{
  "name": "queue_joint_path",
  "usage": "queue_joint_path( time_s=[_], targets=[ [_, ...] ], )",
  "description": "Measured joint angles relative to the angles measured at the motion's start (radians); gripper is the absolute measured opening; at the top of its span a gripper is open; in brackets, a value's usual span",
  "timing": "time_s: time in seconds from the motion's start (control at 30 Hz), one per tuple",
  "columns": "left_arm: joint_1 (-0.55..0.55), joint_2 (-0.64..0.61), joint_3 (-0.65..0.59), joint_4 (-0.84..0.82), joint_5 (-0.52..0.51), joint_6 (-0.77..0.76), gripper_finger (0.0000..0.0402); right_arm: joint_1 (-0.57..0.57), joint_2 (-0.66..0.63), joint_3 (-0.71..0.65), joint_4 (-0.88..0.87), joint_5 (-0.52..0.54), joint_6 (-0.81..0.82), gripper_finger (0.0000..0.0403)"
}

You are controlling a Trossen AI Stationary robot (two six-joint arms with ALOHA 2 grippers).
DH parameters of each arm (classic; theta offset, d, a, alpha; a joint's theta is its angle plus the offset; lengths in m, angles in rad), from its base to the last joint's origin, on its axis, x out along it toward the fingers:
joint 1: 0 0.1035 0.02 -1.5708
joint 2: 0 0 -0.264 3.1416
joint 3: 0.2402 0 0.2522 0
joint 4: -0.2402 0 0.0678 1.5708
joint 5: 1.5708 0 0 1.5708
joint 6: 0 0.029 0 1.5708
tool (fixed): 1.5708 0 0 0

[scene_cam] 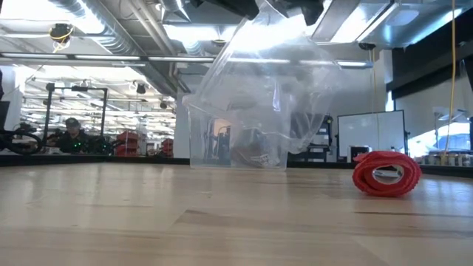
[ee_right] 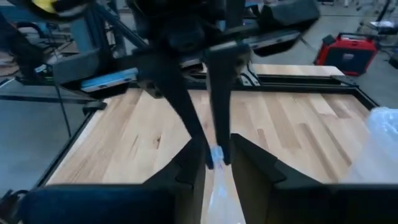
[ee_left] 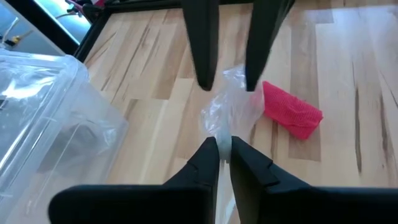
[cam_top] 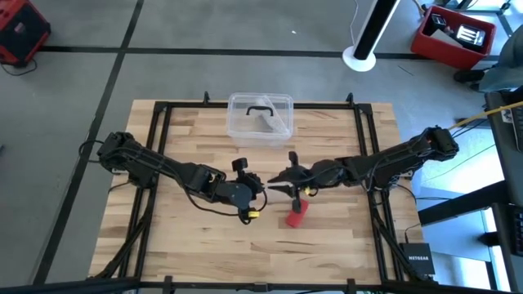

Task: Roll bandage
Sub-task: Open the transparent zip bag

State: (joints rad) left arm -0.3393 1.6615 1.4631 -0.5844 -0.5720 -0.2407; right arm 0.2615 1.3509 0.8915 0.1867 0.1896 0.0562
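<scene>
Both of the robot's grippers meet at the same bunched bit of the clear bag, so next the right gripper opens and takes the bag's rim (ee_right: 221, 196) farther from the left gripper.
The red bandage (cam_top: 297, 214) is a small roll lying on the table, near the front right of both grippers; it also shows in the low view (scene_cam: 386, 174) and the left wrist view (ee_left: 292, 111). No gripper touches it. My left gripper (ee_left: 224, 148) and my right gripper (ee_right: 217, 163) meet tip to tip over the table's middle (cam_top: 270, 186). Both are shut on a clear plastic bag (scene_cam: 273, 89) held up between them. My left gripper pinches a bunched bit of the clear bag's film (ee_left: 219, 134) between its two fingertips, coming level from the table's left. The bag is lifted and hangs below the fingers. My right gripper has bunched film (ee_right: 217, 183) between its two fingers, coming level from the table's right, just opposite the left fingertips (ee_right: 214, 146). The bag hangs below, clear of the table.
A clear plastic box with a black handle (cam_top: 260, 116) stands at the table's far middle, behind the hanging bag. A black frame (cam_top: 163, 122) runs along the table's edges. Bare wood lies in front of the grippers and around the roll.
</scene>
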Motion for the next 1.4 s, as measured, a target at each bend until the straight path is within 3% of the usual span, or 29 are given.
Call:
queue_joint_path(
  time_s=[0.43, 0.67, 1.13, 1.4],
  targets=[
    [0.0, 0.0, 0.0, 0.002, 0.0, -0.013, 0.0028, 0.0, 0.074, 0.002, 0.064, 0.012, -0.062, 0.007],
    [0.0, -0.001, 0.0, 0.001, -0.001, -0.014, 0.0029, 0.0, 0.074, 0.001, 0.06, 0.055, -0.112, 0.0009],
    [0.003, -0.001, 0.0, -0.007, -0.01, -0.046, 0.0029, 0.003, 0.074, 0.001, 0.055, 0.211, -0.235, 0.0002],
    [-0.004, -0.001, 0.001, -0.11, 0.007, -0.123, 0.0029, 0.007, 0.075, 0.001, 0.054, 0.328, -0.275, 0.0001]
  ],
)
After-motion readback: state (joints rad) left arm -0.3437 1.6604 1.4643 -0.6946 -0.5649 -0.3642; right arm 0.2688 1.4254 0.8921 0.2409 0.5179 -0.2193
